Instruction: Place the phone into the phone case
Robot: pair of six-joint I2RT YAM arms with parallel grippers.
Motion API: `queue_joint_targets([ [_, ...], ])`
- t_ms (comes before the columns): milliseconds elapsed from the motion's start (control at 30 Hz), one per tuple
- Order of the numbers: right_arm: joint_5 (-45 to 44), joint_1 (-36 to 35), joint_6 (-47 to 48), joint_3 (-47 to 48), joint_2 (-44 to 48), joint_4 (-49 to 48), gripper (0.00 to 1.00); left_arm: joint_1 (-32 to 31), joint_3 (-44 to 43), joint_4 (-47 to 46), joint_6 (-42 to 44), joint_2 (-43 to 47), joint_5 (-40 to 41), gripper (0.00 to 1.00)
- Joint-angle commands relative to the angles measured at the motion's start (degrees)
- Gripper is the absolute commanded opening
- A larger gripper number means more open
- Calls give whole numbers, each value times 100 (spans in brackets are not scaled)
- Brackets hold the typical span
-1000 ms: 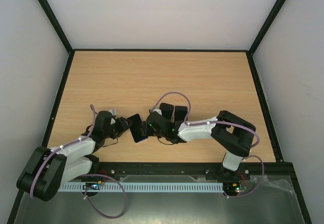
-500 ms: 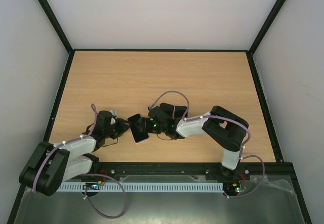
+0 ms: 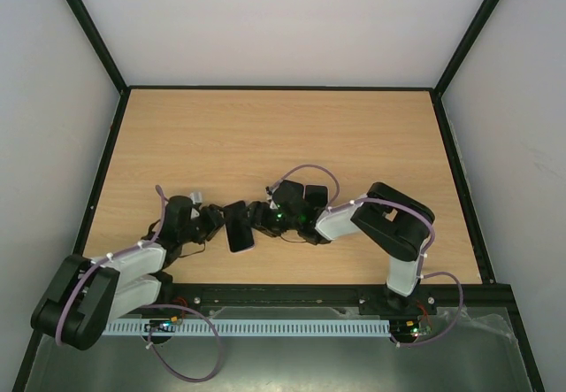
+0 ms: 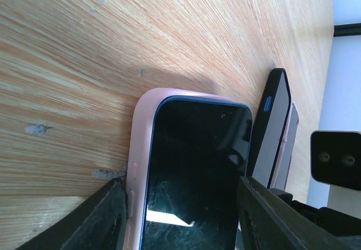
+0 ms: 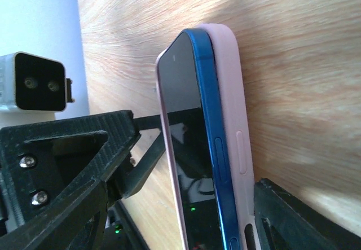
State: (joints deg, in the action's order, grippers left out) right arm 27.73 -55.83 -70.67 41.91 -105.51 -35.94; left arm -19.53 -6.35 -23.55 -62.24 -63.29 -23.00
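The phone's blue edge sticks up from the pink case, so next my right gripper squeezes the phone's screen (image 5: 189, 148) and the case's back together to seat that edge.
The phone (image 3: 239, 226), dark-screened with a blue rim, lies in a pink phone case between the two grippers at the table's near middle. In the left wrist view the phone (image 4: 192, 171) sits inside the case (image 4: 140, 148), and my left gripper (image 4: 186, 216) is open, with its fingers at the case's long sides. In the right wrist view the phone's blue edge (image 5: 211, 148) stands proud of the pink case (image 5: 232, 120). My right gripper (image 5: 175, 222) is open around them, one finger (image 5: 299, 216) close to the case's back. From above, the left gripper (image 3: 217, 224) and right gripper (image 3: 261, 218) flank the phone.
The wooden table (image 3: 283, 135) is fenced by a black frame (image 3: 104, 171) with white walls behind. A black rail (image 3: 283, 295) runs along the near edge. Purple cables loop over both arms (image 3: 305, 172). The right wrist camera (image 4: 335, 157) is close to the phone's right.
The right arm has moved only slightly and its gripper has stayed at the phone. The phone has turned from tilted to nearly straight. The left gripper has kept its place.
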Motion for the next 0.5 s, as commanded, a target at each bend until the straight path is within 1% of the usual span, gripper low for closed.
queue_joint_targets([
  [0,503,-51,-518,-61,122,-1582,70,-64,210,229,-95,107,-340,57],
  [167,637,-52,-975,-287,-72,-2438,70,-60,231,189,-181,390,-356,61],
  [267,635,-53,-1100,-381,-176,-2717,70,-61,243,322,-203,572,-249,62],
  [367,663,-51,-1122,-420,-232,-2832,69,-64,295,324,-276,701,-205,63],
  [467,714,-50,-1048,-375,-295,-2740,69,-60,312,323,-305,747,-172,63],
])
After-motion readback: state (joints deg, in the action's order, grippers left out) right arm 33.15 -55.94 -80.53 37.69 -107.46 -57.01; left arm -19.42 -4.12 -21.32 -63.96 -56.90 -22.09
